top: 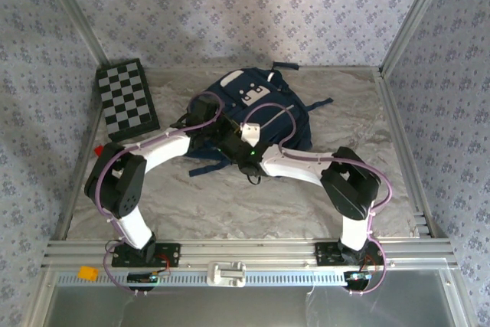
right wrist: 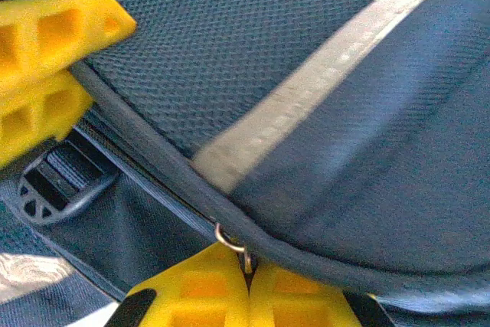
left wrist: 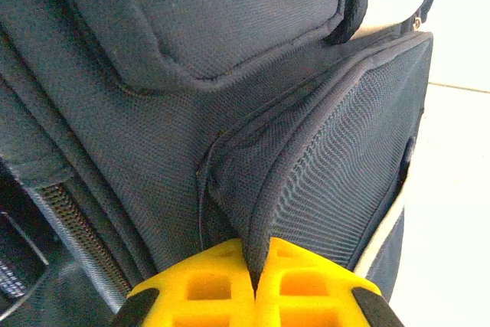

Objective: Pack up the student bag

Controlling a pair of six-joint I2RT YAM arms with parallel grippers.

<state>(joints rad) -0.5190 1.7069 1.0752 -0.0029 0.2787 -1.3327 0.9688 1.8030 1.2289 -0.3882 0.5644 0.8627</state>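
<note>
The piped edge is pinched by my left gripper too far from the zipper pull, so I will open it and grab the edge point(right wrist: 207, 193) beside the white trim.
The student bag point(top: 260, 109), navy with white trim, lies flat at the middle back of the table. Both arms reach in over its near left part. My left gripper point(left wrist: 256, 254) is shut on a piped fabric edge of the student bag point(left wrist: 230, 74), with the dark fold pinched between the yellow fingers. My right gripper point(right wrist: 247, 266) is shut on the small metal zipper pull point(right wrist: 230, 241) that hangs from the bag's zip line, just below a white trim stripe point(right wrist: 306, 97). The left gripper's yellow fingers point(right wrist: 46, 51) show close by at the upper left of the right wrist view.
A black-and-white checkerboard point(top: 128, 99) lies at the back left, with a small red item point(top: 99, 149) near the left wall. A black strap buckle point(right wrist: 61, 181) sits beside the zip. Patterned walls close in the table on three sides.
</note>
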